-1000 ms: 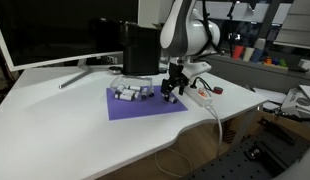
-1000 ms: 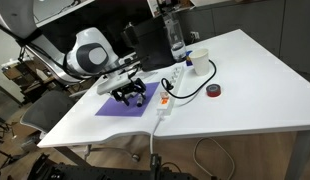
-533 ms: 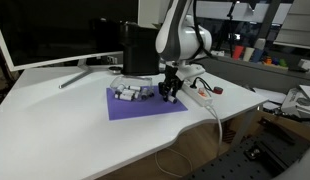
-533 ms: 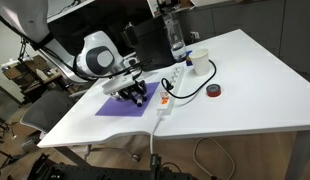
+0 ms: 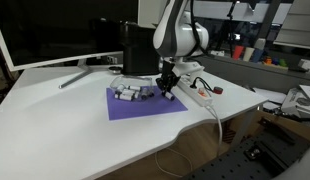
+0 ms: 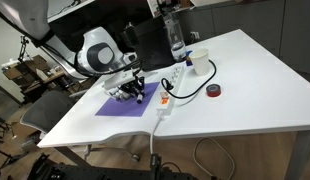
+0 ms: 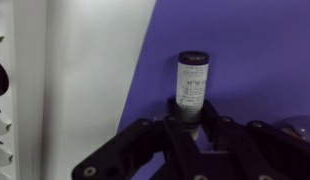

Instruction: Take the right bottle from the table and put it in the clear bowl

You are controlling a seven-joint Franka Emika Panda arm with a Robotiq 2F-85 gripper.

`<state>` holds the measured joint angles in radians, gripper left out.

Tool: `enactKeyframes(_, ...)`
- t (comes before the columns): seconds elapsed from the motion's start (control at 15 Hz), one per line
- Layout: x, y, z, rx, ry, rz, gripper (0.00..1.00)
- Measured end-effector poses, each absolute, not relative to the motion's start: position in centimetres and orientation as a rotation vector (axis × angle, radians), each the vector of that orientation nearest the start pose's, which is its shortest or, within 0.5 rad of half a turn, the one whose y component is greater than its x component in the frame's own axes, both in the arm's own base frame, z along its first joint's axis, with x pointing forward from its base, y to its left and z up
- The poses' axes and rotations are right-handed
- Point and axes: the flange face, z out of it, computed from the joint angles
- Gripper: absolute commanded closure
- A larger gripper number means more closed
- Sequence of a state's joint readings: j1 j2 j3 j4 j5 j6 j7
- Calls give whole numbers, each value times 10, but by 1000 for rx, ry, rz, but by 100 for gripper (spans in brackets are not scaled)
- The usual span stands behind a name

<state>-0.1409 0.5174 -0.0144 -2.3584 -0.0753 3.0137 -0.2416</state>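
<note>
Next, I release the slim pale bottle from my gripper in the clear bowl (image 5: 137,90) among the small bottles on the purple mat.
In the wrist view the right bottle (image 7: 191,82), a slim pale cylinder with a dark cap, is held just above the purple mat (image 7: 255,45), and my gripper (image 7: 191,108) is shut on its near end. In both exterior views the gripper (image 5: 168,93) (image 6: 136,94) is down at the mat's edge nearest the power strip, and the bottle itself can be seen there in its jaws. Other small pale bottles (image 5: 130,93) lie in a group on the mat beside it. The clear bowl (image 6: 198,62) stands at the back of the mat, by the black box.
A white power strip (image 6: 167,92) with its cable lies just off the mat. A tall water bottle (image 6: 176,40) and a dark tape roll (image 6: 214,91) stand near a white cup. A black box (image 5: 140,50) and a monitor (image 5: 55,30) stand behind the mat.
The jaws went from open to shut around the bottle. The arm rose slightly over the mat.
</note>
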Motion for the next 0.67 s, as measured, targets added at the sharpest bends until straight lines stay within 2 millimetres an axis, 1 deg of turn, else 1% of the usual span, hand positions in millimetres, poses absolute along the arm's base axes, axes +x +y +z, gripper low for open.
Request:
enactKeyframes(0.13, 511, -71, 132, -3171, -270, -242, 93)
enactKeyframes(0.33, 525, -57, 156, -3159, -314, -317, 93)
enactKeyframes(0.53, 543, -32, 189, -3142, -384, -345, 93)
enactKeyframes(0.67, 553, -12, 206, -3124, -467, -294, 93)
